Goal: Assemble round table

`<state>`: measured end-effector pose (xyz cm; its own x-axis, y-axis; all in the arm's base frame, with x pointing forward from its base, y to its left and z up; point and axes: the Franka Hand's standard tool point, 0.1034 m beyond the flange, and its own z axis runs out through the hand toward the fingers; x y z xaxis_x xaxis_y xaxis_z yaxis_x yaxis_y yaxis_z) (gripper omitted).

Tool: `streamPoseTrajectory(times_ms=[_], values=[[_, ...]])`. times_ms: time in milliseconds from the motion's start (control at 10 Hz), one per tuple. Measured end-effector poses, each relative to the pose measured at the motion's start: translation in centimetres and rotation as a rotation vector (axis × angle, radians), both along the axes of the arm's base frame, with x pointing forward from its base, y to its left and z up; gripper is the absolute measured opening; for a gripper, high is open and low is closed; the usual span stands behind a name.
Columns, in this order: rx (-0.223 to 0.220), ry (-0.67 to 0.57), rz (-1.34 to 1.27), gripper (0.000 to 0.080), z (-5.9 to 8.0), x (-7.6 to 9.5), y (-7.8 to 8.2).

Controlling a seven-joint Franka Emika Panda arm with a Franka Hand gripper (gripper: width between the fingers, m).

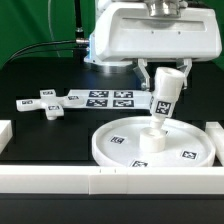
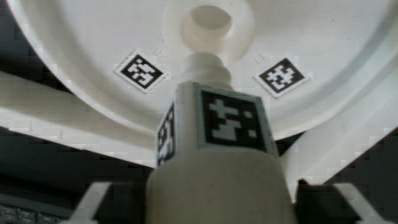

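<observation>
I need to lower the leg and then release it from my gripper so that it is standing upright in the central part of the large round disc (image 1: pixel 152 128) (image 2: pixel 210 18). The leg is still tilted in my gripper, and its end isn't in the hole at the disc's centre yet.
The large round disc (image 1: pixel 120 148) lies rim-up on the black table near the front. My gripper (image 1: pixel 167 72) is shut on the upper part of the short cylinder leg (image 1: pixel 160 105). The leg leans, and its lower end rests at the disc's centre. In the wrist view the leg (image 2: pixel 217 130) runs from between my fingers (image 2: pixel 82 198) toward the disc's central hub (image 2: pixel 210 18). Two tags show on the disc (image 2: pixel 89 50) either side of it. My gripper (image 2: pixel 217 205) clamps the leg on both sides. The flat cross-shaped piece (image 1: pixel 45 103) lies apart at the exterior view's left.
The marker board (image 1: pixel 108 98) lies behind the disc, between it and the robot base. White border rails run along the front (image 1: pixel 100 181), the exterior view's left (image 1: pixel 4 135) and the exterior view's right (image 1: pixel 216 135). A green backdrop stands behind.
</observation>
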<state>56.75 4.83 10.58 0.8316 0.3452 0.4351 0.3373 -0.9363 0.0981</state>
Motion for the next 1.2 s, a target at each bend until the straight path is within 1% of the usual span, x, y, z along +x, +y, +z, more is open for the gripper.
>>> streamPoseTrajectory(times_ms=[200, 300, 600, 1200], values=[[0.0, 0.002, -0.001, 0.0407, -0.1, -0.1, -0.1], [-0.001, 0.012, -0.002, 0.0407, -0.5, -0.6, -0.2], [-0.001, 0.023, 0.001, 0.0407, -1.1, -0.9, 0.0], [-0.002, 0.04, 0.003, 0.0407, -2.1, -1.3, 0.0]])
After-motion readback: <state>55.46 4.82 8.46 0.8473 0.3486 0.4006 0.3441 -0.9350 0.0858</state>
